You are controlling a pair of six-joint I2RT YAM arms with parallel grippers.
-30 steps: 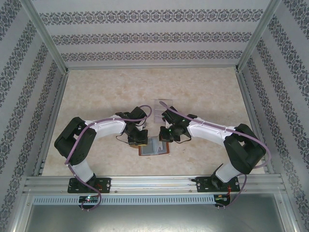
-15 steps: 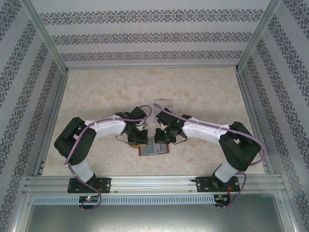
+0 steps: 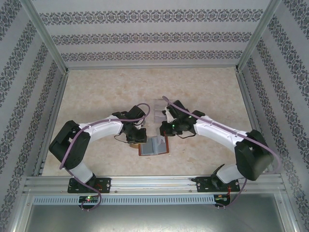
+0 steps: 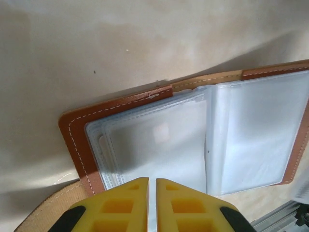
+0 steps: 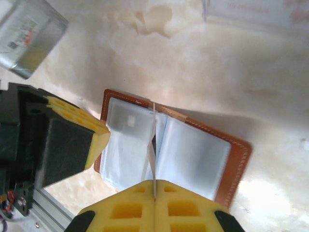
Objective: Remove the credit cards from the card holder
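The robot's right gripper should release the thin pale credit card in the clear box [image 3: 164, 109] behind the pale cards with pink print.
The card holder [image 5: 236, 166] lies open on the table, brown leather with pale clear sleeves; it also shows as a small open holder [image 3: 154, 146] between the arms. My right gripper [image 5: 154, 182] is shut on a thin pale credit card [image 5: 154, 145]. The card is edge-on to the camera and rises over the holder's fold. From above, that right gripper [image 3: 166, 128] hangs just beyond the holder. My left gripper [image 4: 152, 180] has its yellow fingers [image 5: 79, 126] almost together, with a hairline slit between them. They hover above the left sleeve [image 4: 154, 140] at the holder's left edge.
Pale cards with pink print [image 5: 256, 10] stand in a clear plastic box beyond the holder, and from above the box appears as a pale patch [image 3: 158, 107]. A grey boxy thing with a printed label [image 5: 29, 38] sits past the left gripper. The aluminium front rail [image 3: 154, 182] runs close by the near side of the holder.
My right gripper dipped toward the holder, then drew back and up with the card; the sleeves lie flat. The left arm has shifted a little.
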